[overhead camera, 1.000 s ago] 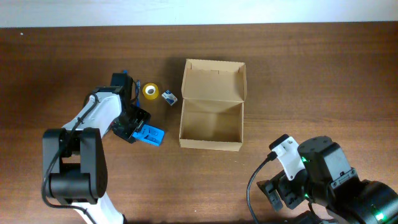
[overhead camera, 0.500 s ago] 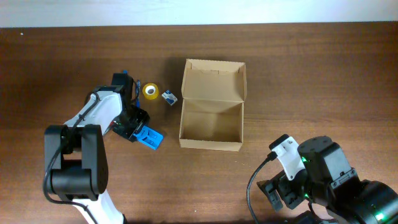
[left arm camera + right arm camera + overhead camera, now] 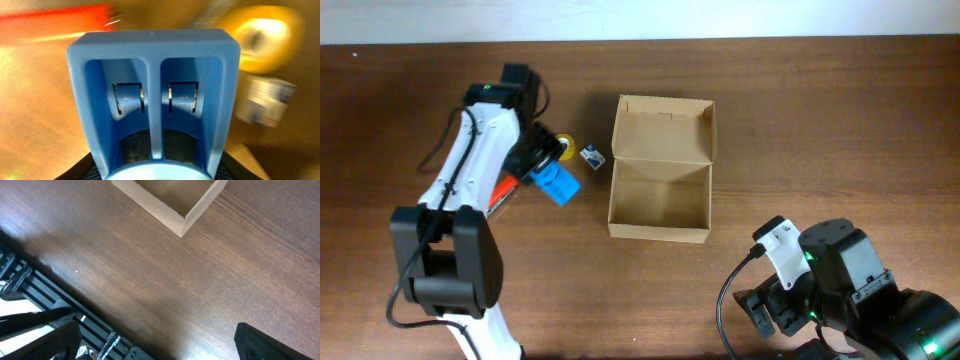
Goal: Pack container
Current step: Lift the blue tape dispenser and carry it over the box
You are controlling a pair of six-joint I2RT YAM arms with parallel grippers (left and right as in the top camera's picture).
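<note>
Next, my left gripper lets go of the blue plastic piece above the cardboard box's bottom, where it will drop and lie close along the box's near side [image 3: 653,213].
The container [image 3: 658,234] is a tan cardboard box, open and empty, its flap lid standing at the far side; its near corner shows in the right wrist view [image 3: 196,209]. My left gripper [image 3: 542,165] is shut on a blue plastic piece [image 3: 556,184] and holds it above the table, left of the box. The piece fills the left wrist view [image 3: 152,95]. A yellow tape roll [image 3: 563,147] and a small blue-and-white item [image 3: 592,155] lie between it and the box. My right gripper [image 3: 160,347] is open and empty at the front right.
A red-orange flat item [image 3: 501,190] lies on the table under the left arm, blurred in the left wrist view [image 3: 55,20]. The right arm's base [image 3: 850,290] sits at the front right corner. Black rails [image 3: 60,305] run along the table's front edge.
My left gripper has lifted the blue piece off the table and moved it back, toward the tape roll. The red-orange item is now uncovered. The right arm has not moved.
</note>
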